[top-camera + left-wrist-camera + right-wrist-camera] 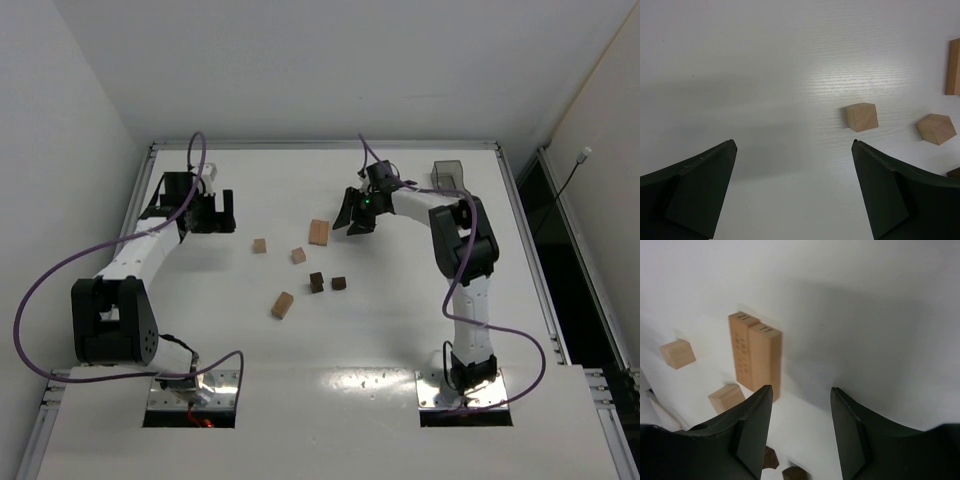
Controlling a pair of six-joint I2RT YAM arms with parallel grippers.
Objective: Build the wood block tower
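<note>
The sides of the small tan cube [260, 246] [862, 117] that lies farther from the long tan blocks will be gripped by my left gripper.
No wood block tower stands in view; the blocks lie loose on the white table [400, 330]. Two long tan blocks [319, 232] [755, 352] lie side by side. Two small tan cubes [259, 245] [298, 255] lie to their left, also in the left wrist view [861, 117] [936, 128]. Two dark brown cubes [316, 282] [338, 283] and another tan block [282, 305] lie nearer. My right gripper [354, 222] [801, 389] hovers just right of the long pair, open, nothing between its fingers. My left gripper [212, 217] [794, 145] is wide open over bare table, left of the cubes.
A dark translucent tray [448, 175] stands at the back right by the table's raised rim [320, 146]. White walls close in the left and back. Purple cables loop off both arms.
</note>
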